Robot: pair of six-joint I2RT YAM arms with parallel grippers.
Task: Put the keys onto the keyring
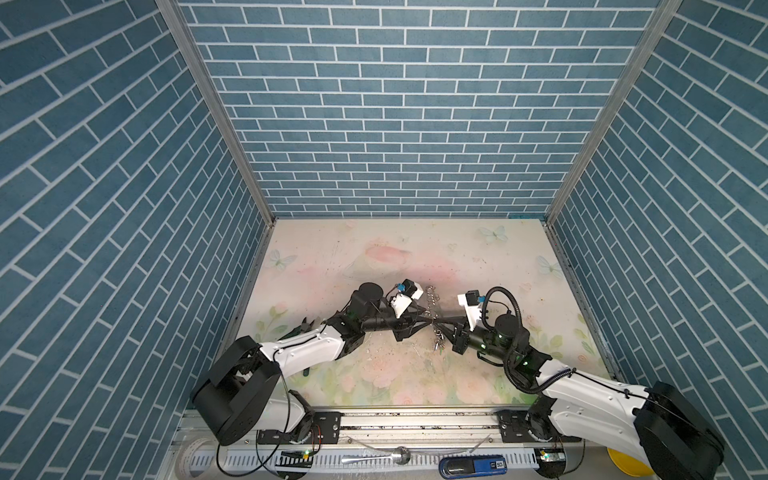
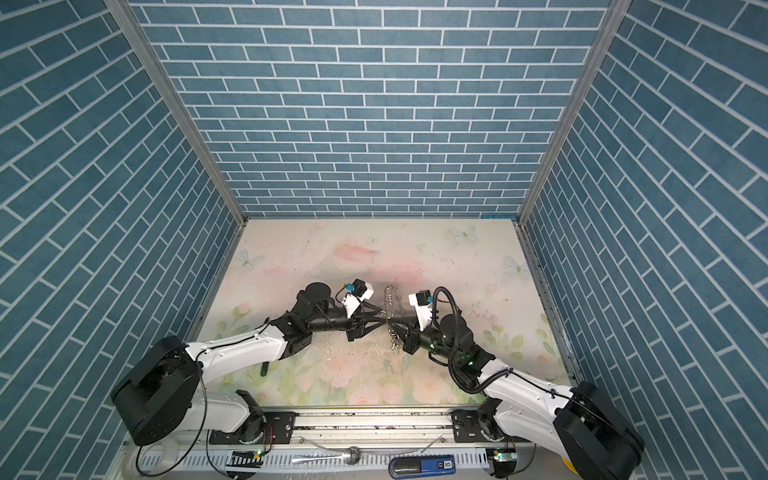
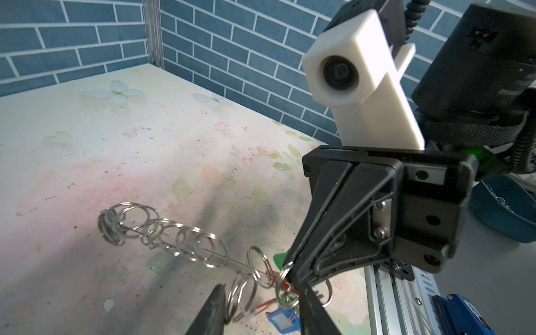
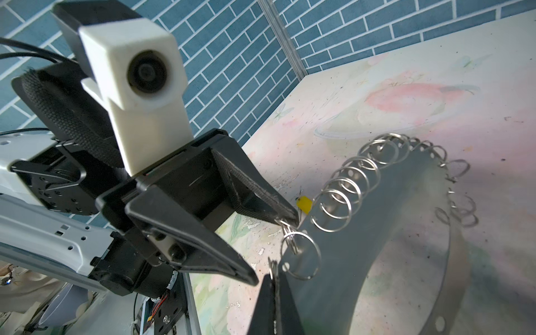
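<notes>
Next, my left gripper moves past the loose neighbouring rings that hang between its open fingers, and then closes on the ring (image 3: 283,290) beside the tip of my right gripper.
The keyring (image 4: 377,232), a flat dark hoop edged with silver rings (image 3: 185,240), stands on edge at mid-table and shows edge-on in both top views (image 1: 433,309) (image 2: 390,303). My right gripper (image 4: 274,269) (image 1: 439,326) is shut on its rim beside a ring. Facing it, my left gripper (image 3: 259,285) (image 1: 428,324) is open, with rings between its fingers and one fingertip (image 4: 290,220) touching a ring. Keys with blue (image 3: 282,317), green (image 3: 280,258) and red tags cluster at the near end of the hoop (image 1: 438,345). A yellow tag (image 4: 304,203) shows behind the left fingertip.
Blue brick walls close in the floral table (image 1: 374,257) on three sides. A metal rail (image 1: 415,419) runs along the front edge, with a spoon (image 1: 376,457) and a blue device (image 1: 473,463) beyond it. A teal bowl (image 3: 501,211) sits off the table.
</notes>
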